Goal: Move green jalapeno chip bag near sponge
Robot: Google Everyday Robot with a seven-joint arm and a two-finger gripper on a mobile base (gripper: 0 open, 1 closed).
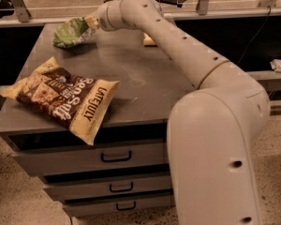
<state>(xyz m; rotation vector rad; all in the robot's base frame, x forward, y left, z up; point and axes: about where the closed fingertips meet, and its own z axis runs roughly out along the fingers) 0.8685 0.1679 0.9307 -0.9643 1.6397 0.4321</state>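
The robot's gripper needs to release the green jalapeno chip bag at the grey table's far edge (123, 30), next to the sponge.
The green jalapeno chip bag (71, 32) is at the far left of the grey table top (131, 74), tilted, with its right end raised. My gripper (91, 22) is at that right end, shut on the bag's edge. My arm reaches over the table from the right. The sponge (148, 41) shows only as a pale yellow corner behind my arm, at the far middle of the table, well to the right of the bag.
A large brown-and-cream "Late July" chip bag (61, 97) lies at the front left and overhangs the table's edge. Drawers (114, 156) are below the top. A metal rail (225, 14) runs behind the table. My robot's body (215, 153) stands at the front right.
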